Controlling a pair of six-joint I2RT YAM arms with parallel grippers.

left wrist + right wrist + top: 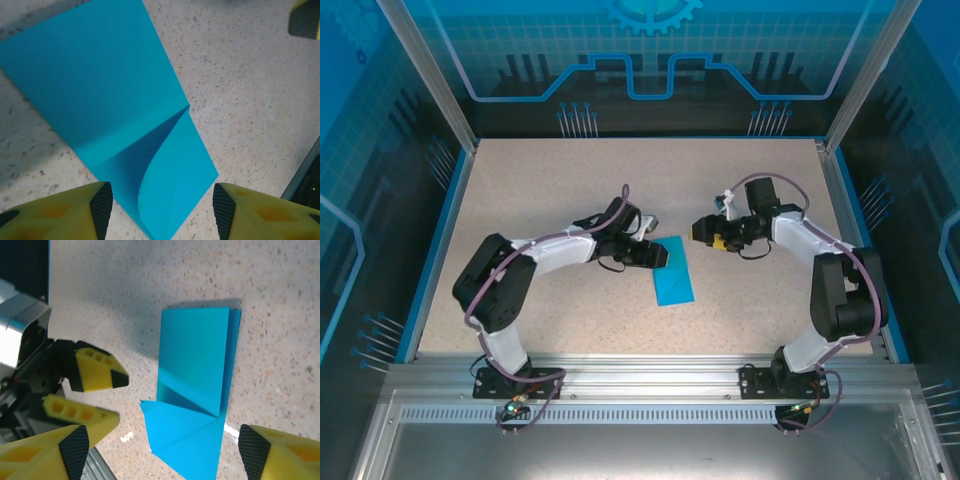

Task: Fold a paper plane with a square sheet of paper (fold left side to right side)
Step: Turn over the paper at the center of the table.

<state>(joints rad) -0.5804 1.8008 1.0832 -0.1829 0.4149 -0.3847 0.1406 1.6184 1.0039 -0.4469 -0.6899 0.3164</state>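
Observation:
Next, my right gripper takes the paper's edge [231, 360] and lifts it to turn the paper over, because the side with the folded flaps still faces up.
The square sheet of paper [673, 273] lies flat on the table as a folded bright cyan strip, with one corner flap turned over at its near end. In the left wrist view the paper [115, 85] has a raised, curling flap, and its near corner lies between the spread fingers of my left gripper [162, 210], which is open and not touching it. My left gripper [656, 257] sits at the strip's upper left end. My right gripper [698, 231] hovers just beyond its upper right, open. In the right wrist view the folded paper [197, 365] reaches down between the wide-open fingers of my right gripper [165, 455].
The speckled beige tabletop [550, 180] is bordered by a blue rim and a metal rail [640, 375] at the near edge. My left gripper's yellow fingers [97, 372] stand close to the paper's left side in the right wrist view.

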